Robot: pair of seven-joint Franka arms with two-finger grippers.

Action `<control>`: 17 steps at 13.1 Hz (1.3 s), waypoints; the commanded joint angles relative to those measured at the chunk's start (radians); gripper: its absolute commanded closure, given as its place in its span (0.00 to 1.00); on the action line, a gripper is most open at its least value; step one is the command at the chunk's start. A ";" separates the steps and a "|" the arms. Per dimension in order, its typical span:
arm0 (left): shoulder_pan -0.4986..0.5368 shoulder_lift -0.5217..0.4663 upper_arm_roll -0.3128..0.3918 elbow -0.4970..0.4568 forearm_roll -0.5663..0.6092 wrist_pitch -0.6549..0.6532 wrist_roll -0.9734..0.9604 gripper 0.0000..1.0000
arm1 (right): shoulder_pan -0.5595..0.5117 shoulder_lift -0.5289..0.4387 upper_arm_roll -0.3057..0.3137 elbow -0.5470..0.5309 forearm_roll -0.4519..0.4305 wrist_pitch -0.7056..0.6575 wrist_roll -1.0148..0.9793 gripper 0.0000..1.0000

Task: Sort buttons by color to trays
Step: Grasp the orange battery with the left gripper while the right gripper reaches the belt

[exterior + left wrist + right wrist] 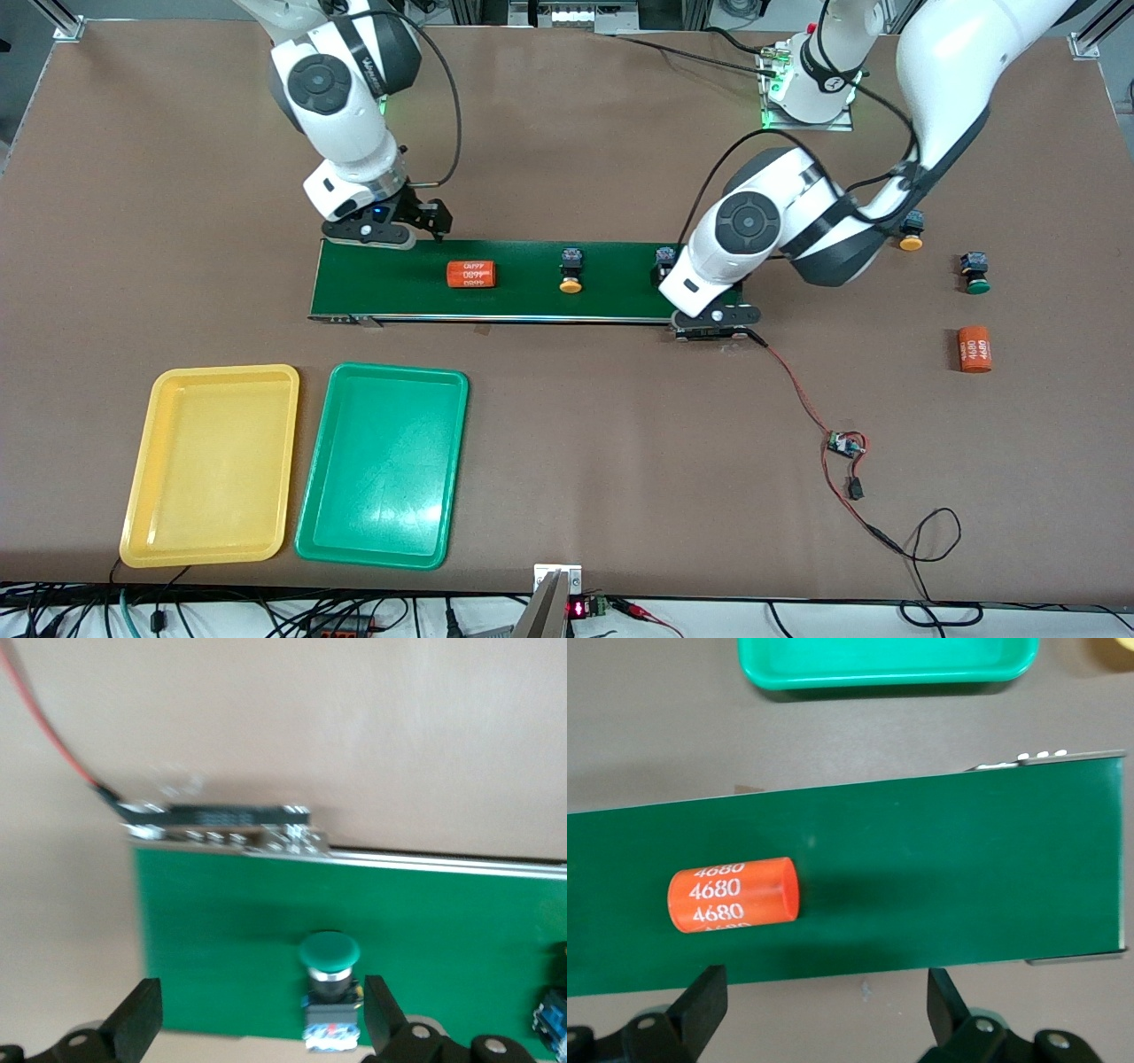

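My right gripper is going to close on the black body (571,261) of the yellow-capped button on the conveyor belt, because that button belongs in the yellow tray.
On the dark-green conveyor belt (523,301), one yellow-capped button (571,271) lies mid-belt. A green-capped button (330,990) lies at the belt's end toward the left arm, its body (665,260) half hidden under that arm. My left gripper (261,1019) hangs open over it; the button sits between the fingers, close to one finger (381,1010), and is not gripped. Off the belt lie another yellow button (911,234) and a green one (975,273). My right gripper (826,1005) is open and holds nothing, over the belt's edge by its other end (372,235). The yellow tray (221,372) and the green tray (399,372) are empty.
An orange "4680" cylinder (471,274) lies on the belt near the right gripper, also visible as the cylinder (735,895) in the right wrist view. A second cylinder (974,349) lies on the table at the left arm's end. A red wire (802,399) runs from the belt's motor to a small board (844,445).
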 commanded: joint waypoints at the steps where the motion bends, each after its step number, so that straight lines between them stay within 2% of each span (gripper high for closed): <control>1: -0.009 -0.013 0.001 0.180 -0.008 -0.163 0.117 0.00 | 0.038 0.082 -0.002 0.084 -0.048 -0.002 0.087 0.00; 4: 0.029 -0.014 0.007 0.257 -0.005 -0.239 0.209 0.00 | 0.086 0.163 -0.003 0.156 -0.108 -0.004 0.193 0.00; 5: 0.042 -0.025 0.028 0.264 -0.008 -0.240 0.281 0.00 | 0.101 0.189 -0.003 0.176 -0.135 -0.004 0.240 0.00; 7: 0.042 -0.078 0.129 0.248 -0.016 -0.242 0.411 0.00 | 0.129 0.237 -0.005 0.215 -0.177 -0.005 0.294 0.00; 12: 0.043 -0.088 0.399 0.223 -0.085 -0.227 0.701 0.00 | 0.169 0.286 -0.008 0.248 -0.209 -0.005 0.356 0.00; 15: 0.056 -0.094 0.589 0.193 -0.091 -0.129 0.894 0.00 | 0.181 0.303 -0.008 0.256 -0.232 -0.005 0.373 0.00; 17: 0.076 -0.120 0.691 0.119 -0.114 -0.038 1.025 0.00 | 0.181 0.311 -0.008 0.267 -0.232 -0.005 0.374 0.00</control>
